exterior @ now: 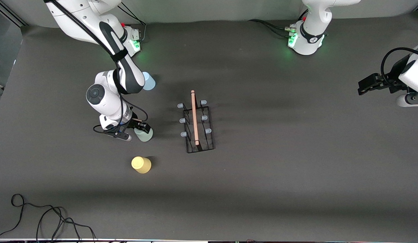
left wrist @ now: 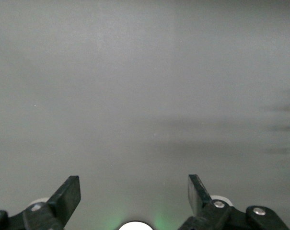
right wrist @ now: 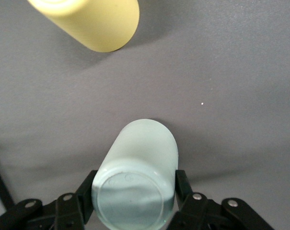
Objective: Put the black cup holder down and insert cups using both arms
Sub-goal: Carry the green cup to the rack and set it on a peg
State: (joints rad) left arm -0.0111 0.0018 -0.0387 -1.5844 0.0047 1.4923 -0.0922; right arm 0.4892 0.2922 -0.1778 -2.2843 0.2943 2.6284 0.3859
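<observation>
Next, I release the pale mint green cup, which is upside down in the gripper now, from my right gripper on the holder's white peg (exterior: 183,108) nearest the light blue cup.
The black cup holder (exterior: 196,123) lies on the table's middle, its wood handle (exterior: 194,116) along its length. My right gripper (exterior: 138,130) is shut on the pale mint green cup (exterior: 144,134), which is upside down, toward the right arm's end of the table. In the right wrist view the fingers (right wrist: 182,183) press both sides of that cup (right wrist: 137,172). The yellow cup (exterior: 141,164) stands nearer the front camera and also shows in the right wrist view (right wrist: 92,21). The light blue cup (exterior: 149,81) is partly hidden by the right arm. My left gripper (exterior: 364,88) is open and empty (left wrist: 134,191), waiting at the left arm's end.
Loose black cables (exterior: 43,219) lie at the table's front edge toward the right arm's end. The arm bases (exterior: 307,40) stand along the back edge. Bare grey table surrounds the holder toward the left arm's end.
</observation>
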